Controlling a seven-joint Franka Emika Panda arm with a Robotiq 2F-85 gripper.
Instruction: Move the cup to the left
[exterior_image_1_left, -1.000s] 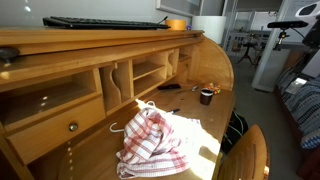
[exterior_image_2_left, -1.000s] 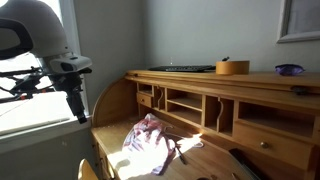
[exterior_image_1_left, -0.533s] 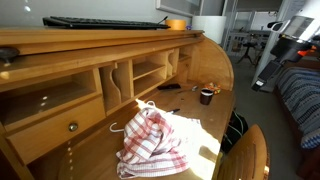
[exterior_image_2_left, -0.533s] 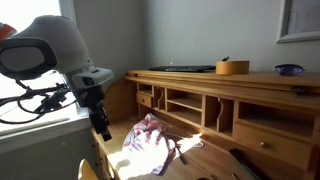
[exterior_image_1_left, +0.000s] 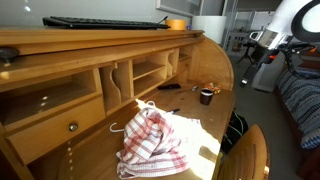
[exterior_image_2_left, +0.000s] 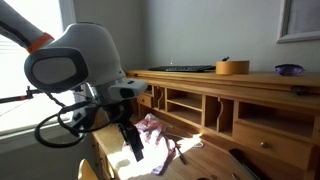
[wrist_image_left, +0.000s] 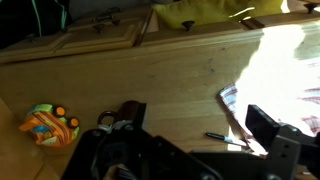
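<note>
The robot's gripper needs to next go to the cup's handle (exterior_image_1_left: 215, 91) (wrist_image_left: 104, 119) at the far end of the desk and close there.
The cup (exterior_image_1_left: 206, 96) is a small dark mug standing on the wooden desk top (exterior_image_1_left: 215, 115) at its far end, just in front of the cubbyholes. It partly shows in the wrist view, but in the exterior view filled by the arm I cannot see it. My gripper (exterior_image_1_left: 243, 66) hangs in the air beyond the desk's end, well apart from the cup. It shows by the desk's far end (exterior_image_2_left: 133, 148). In the wrist view its two fingers are spread with nothing between them (wrist_image_left: 195, 125).
A red-and-white checked cloth (exterior_image_1_left: 150, 140) lies crumpled mid-desk, also seen in another exterior view (exterior_image_2_left: 152, 135) and at the wrist view's edge (wrist_image_left: 232, 100). A pen (wrist_image_left: 225, 138) lies beside it. A small orange-yellow toy (wrist_image_left: 50, 123) sits on the wood. A keyboard (exterior_image_1_left: 105, 22) rests on top.
The arm has swung in toward the desk and the gripper has come down closer to its end. The cup and cloth have not moved.
</note>
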